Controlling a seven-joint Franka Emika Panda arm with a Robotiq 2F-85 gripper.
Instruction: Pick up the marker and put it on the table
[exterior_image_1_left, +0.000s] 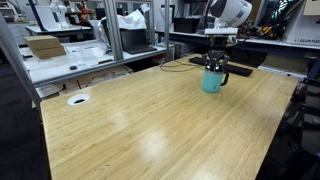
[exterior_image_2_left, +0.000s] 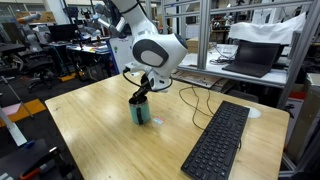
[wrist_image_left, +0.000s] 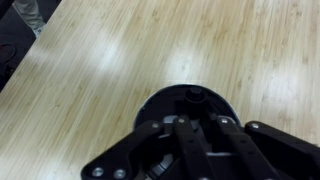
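Note:
The marker, probably now at the mug's mouth, will be let go by my gripper on the table (exterior_image_1_left: 228, 77) beside the teal mug's handle, on the side toward the keyboard.
A teal mug (exterior_image_1_left: 213, 81) stands on the light bamboo-grain table (exterior_image_1_left: 150, 130), and shows in both exterior views (exterior_image_2_left: 141, 112). My gripper (exterior_image_1_left: 217, 62) hangs straight over it, with its fingertips at the mug's mouth (exterior_image_2_left: 140, 97). In the wrist view the mug's dark inside (wrist_image_left: 160, 105) fills the lower middle. A small round dark end, probably the marker (wrist_image_left: 195, 97), sits just beyond my fingertips (wrist_image_left: 200, 125). The fingers stand close together, and the dark picture does not show whether they touch the marker.
A black keyboard (exterior_image_2_left: 217, 142) lies on the table near the mug, with cables beside it. The white-ringed cable hole (exterior_image_1_left: 78, 99) is at one corner. Metal-framed workbenches (exterior_image_1_left: 70, 55) and a laptop (exterior_image_2_left: 248, 58) stand beyond the table's edges.

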